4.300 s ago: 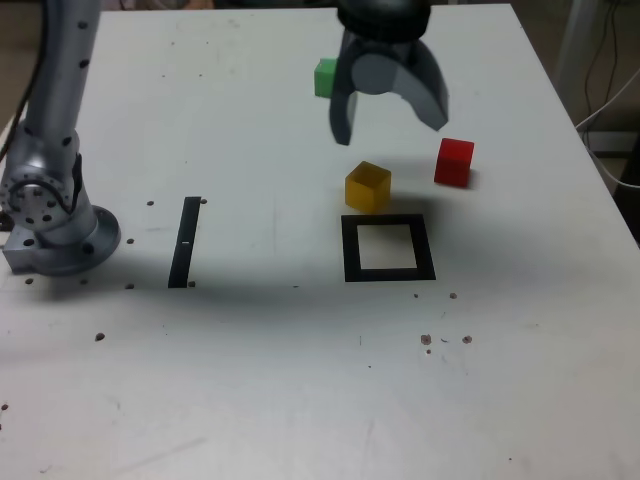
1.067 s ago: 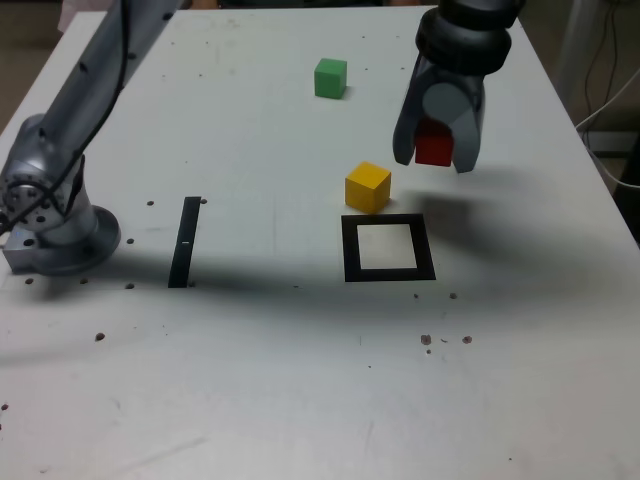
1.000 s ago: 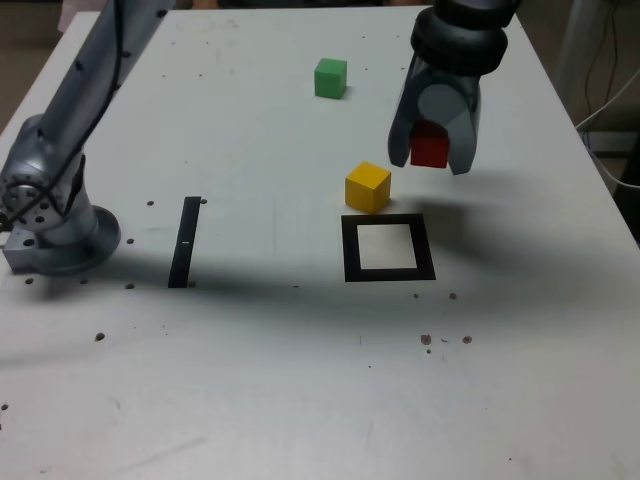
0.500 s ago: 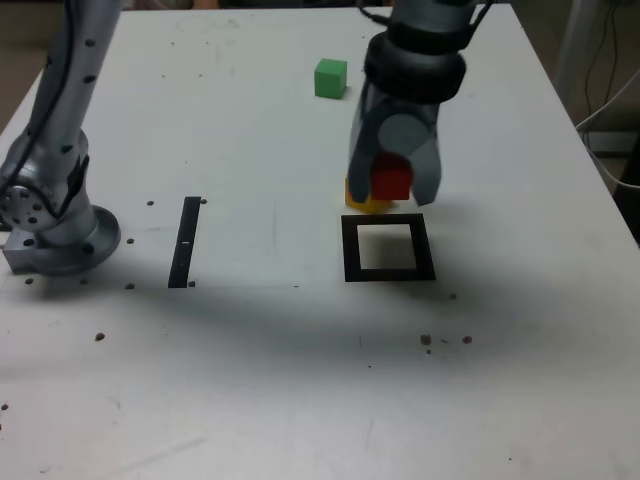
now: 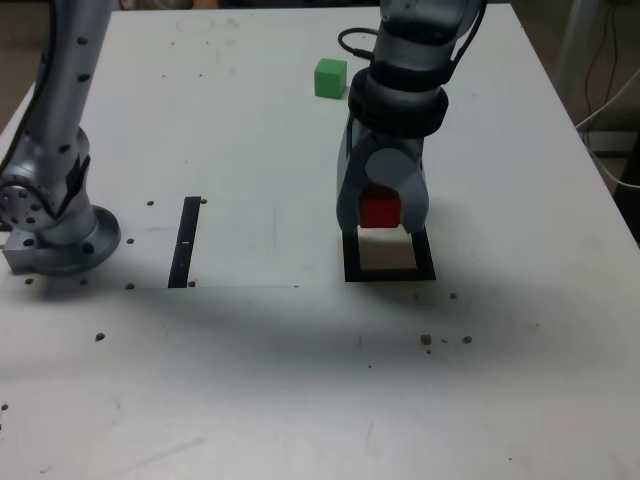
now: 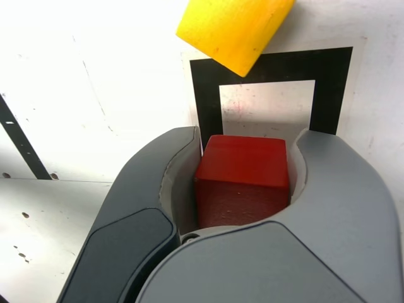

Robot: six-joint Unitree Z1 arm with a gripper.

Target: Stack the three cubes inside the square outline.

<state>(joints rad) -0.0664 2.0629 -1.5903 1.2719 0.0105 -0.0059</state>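
Note:
The red cube, now still held a little above the table, will drop on the white centre of the square outline [image 5: 381, 251], near its near border.
My gripper [image 5: 383, 226] is shut on the red cube [image 5: 380, 210] and holds it a little above the near part of the square outline [image 5: 390, 272]. In the wrist view the red cube [image 6: 243, 177] sits between the two grey fingers [image 6: 158, 183], with the black square outline [image 6: 205, 95] and its white centre right beyond it. The yellow cube [image 6: 233, 28] lies at the outline's far edge, overlapping the black border; the exterior view hides it behind the gripper. The green cube [image 5: 330, 77] rests alone at the back of the table.
A straight black strip [image 5: 185, 242] lies on the table toward the exterior view's left, near the arm's base [image 5: 50, 225]. Small dark specks dot the white tabletop. The table's right edge [image 5: 600, 190] runs close to cables.
The gripper has carried the red cube toward the exterior view's left and down, from beside the yellow cube to just over the square outline. It now hides the yellow cube in the exterior view.

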